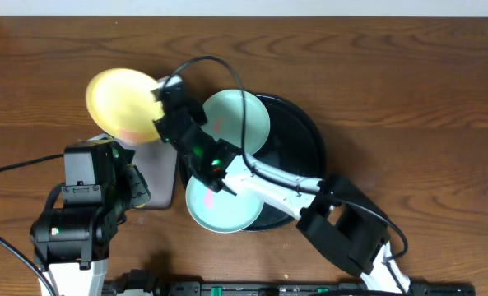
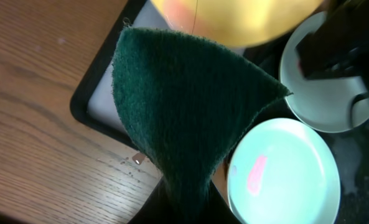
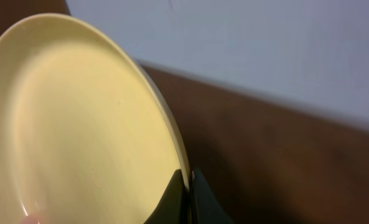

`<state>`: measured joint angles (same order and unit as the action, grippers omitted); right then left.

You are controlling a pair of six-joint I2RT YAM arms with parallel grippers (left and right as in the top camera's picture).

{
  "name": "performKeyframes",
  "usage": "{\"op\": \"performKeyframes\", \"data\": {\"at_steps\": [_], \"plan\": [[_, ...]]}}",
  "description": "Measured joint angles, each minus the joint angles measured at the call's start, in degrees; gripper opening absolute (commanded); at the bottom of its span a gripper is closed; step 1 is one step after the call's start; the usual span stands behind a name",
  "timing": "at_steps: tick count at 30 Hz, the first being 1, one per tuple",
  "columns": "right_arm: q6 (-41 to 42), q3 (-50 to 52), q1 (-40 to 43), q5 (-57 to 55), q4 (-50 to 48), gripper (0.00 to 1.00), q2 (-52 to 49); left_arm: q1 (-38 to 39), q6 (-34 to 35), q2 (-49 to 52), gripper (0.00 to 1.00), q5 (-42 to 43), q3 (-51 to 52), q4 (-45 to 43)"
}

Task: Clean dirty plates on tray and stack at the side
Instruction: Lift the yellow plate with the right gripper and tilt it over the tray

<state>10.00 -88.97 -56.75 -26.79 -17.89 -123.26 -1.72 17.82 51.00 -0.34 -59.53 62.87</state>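
Next, I set the pale yellow plate, now held tilted off the table, down with my right gripper on bare table (image 1: 359,133) next to the round black tray, opposite the rectangular tray.
My right gripper (image 3: 188,186) is shut on the rim of the pale yellow plate (image 3: 78,124) and holds it tilted off the table, over the far left (image 1: 120,103). A pinkish smear shows near that plate's lower edge. Two mint-green plates sit at the round black tray (image 1: 305,136). One (image 1: 242,119) lies at the tray's back left. The other (image 1: 219,210) sits at its front-left rim and bears a red smear (image 2: 256,174). My left gripper (image 2: 187,210) is shut on a dark green scouring pad (image 2: 184,106), which stands up in front of the yellow plate.
A smaller rectangular black tray (image 1: 157,177) with a whitish inside lies left of the round tray, below the yellow plate. My right arm (image 1: 268,185) reaches across the round tray from the front right. Bare wooden table (image 1: 408,90) stretches to the right and back.
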Motion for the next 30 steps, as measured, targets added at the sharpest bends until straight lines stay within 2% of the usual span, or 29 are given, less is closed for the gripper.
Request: {"op": "performKeyframes", "data": {"at_steps": [6,11,14,22,30], "plan": [[-25.8,-2.0,-2.0,-3.9,-9.0,0.01,0.0,0.0,0.1,0.0,0.08,-2.7,0.0,0.0],[-39.3,-2.0,-2.1,-4.9,-11.9,0.01,0.0,0.0,0.2,0.0,0.08,-3.3,0.0,0.0],[-43.8,-2.0,-2.1,-5.2,-12.9,0.01,0.0,0.0,0.2,0.0,0.08,-3.5,0.0,0.0],[-43.9,-2.0,-2.0,-5.2,-10.5,0.01,0.0,0.0,0.2,0.0,0.08,-3.5,0.0,0.0],[-29.3,-2.1,-2.0,-3.6,0.8,0.01,0.0,0.0,0.2,0.0,0.08,-3.9,0.0,0.0]]}}
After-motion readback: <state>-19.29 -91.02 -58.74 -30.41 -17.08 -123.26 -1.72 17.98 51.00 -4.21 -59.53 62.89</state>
